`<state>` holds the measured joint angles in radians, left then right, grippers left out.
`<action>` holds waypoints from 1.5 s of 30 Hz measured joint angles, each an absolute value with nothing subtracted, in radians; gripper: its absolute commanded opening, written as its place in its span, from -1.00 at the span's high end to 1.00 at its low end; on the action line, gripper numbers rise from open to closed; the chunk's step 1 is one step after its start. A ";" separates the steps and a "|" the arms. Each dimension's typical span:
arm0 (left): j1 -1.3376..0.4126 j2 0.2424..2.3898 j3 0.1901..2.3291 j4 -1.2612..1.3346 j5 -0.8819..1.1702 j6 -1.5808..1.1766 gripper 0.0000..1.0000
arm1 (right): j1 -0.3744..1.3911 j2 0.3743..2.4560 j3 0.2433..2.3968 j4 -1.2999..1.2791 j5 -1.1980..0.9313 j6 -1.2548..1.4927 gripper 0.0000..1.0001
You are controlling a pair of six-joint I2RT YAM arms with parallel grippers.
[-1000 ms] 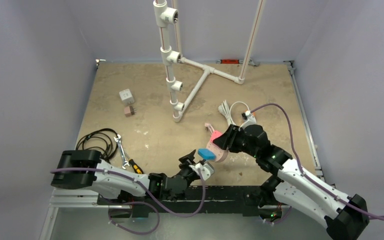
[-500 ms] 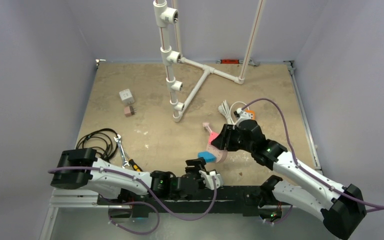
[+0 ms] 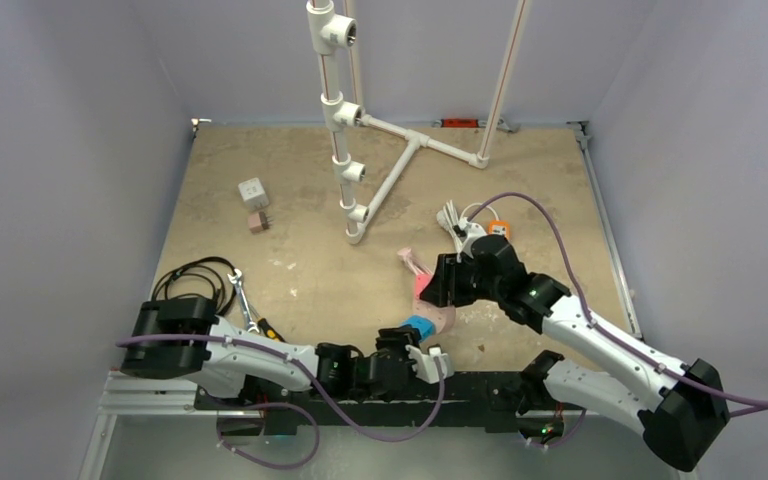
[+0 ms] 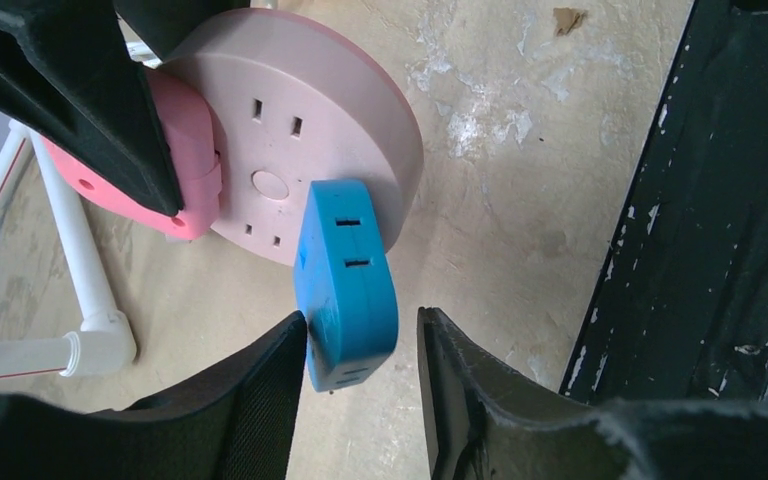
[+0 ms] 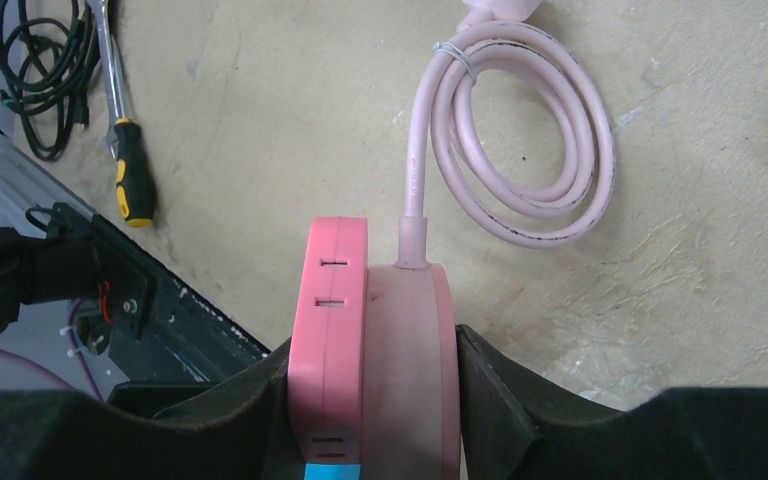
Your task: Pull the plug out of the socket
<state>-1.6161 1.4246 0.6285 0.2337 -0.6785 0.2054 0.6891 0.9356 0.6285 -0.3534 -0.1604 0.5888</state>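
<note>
I am squeezing the pink plug together with the socket in my right gripper, so I need to open it and take only the socket's round body [image 4: 272, 190], closer to the blue plug.
A round pale pink socket [image 3: 443, 317] stands on edge, carrying a pink plug [image 3: 425, 284] and a blue plug [image 3: 419, 326]. My right gripper [image 3: 441, 290] is shut across the socket [image 5: 410, 340] and the pink plug [image 5: 327, 300] together. My left gripper [image 3: 416, 350] is open with its jaws on either side of the blue plug [image 4: 348, 280]. The left finger is at the plug's side and a gap shows at the right finger. In the left wrist view the blue plug sits at the lower edge of the socket's face [image 4: 300, 120].
The socket's pink cable [image 5: 520, 130] lies coiled behind it. A screwdriver [image 5: 130, 180], a wrench and black cable [image 3: 195, 280] lie at the left. A white pipe frame [image 3: 345, 130], a white cube [image 3: 252, 190] and a white cord [image 3: 455, 215] are farther back. A black rail [image 4: 720, 200] runs along the near edge.
My left gripper has moved right and come in around the blue plug. My right gripper has shifted the socket slightly to the front.
</note>
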 measured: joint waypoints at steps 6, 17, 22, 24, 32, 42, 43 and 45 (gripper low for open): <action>-1.591 1.442 0.628 0.278 -0.648 0.204 0.53 | 0.701 0.955 0.628 -0.353 -0.186 0.569 1.00; -1.575 1.470 0.628 0.316 -0.593 0.192 1.00 | 0.727 1.002 0.628 -0.374 -0.174 0.548 0.52; -1.561 1.470 0.616 0.339 -0.575 0.153 1.00 | 0.727 1.007 0.622 -0.364 -0.162 0.551 -0.04; -1.548 1.470 0.601 0.359 -0.554 0.131 1.00 | 0.728 1.007 0.609 -0.350 -0.152 0.558 -0.17; -1.482 1.468 0.542 0.397 -0.495 -0.010 1.00 | 0.733 0.965 0.579 -0.273 -0.154 0.596 -0.59; -1.432 1.429 0.487 0.453 -0.450 -0.123 1.00 | 0.734 0.912 0.500 -0.225 -0.140 0.642 -0.63; -1.422 1.420 0.478 0.459 -0.441 -0.137 1.00 | 0.734 0.900 0.484 -0.220 -0.140 0.651 -0.63; -1.405 1.405 0.463 0.465 -0.429 -0.155 1.00 | 0.734 0.871 0.461 -0.215 -0.138 0.665 -0.61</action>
<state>-1.4048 1.4048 0.4633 0.4652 -0.4286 -0.1555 0.7341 0.8707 0.4610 -0.2146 -0.1383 0.6651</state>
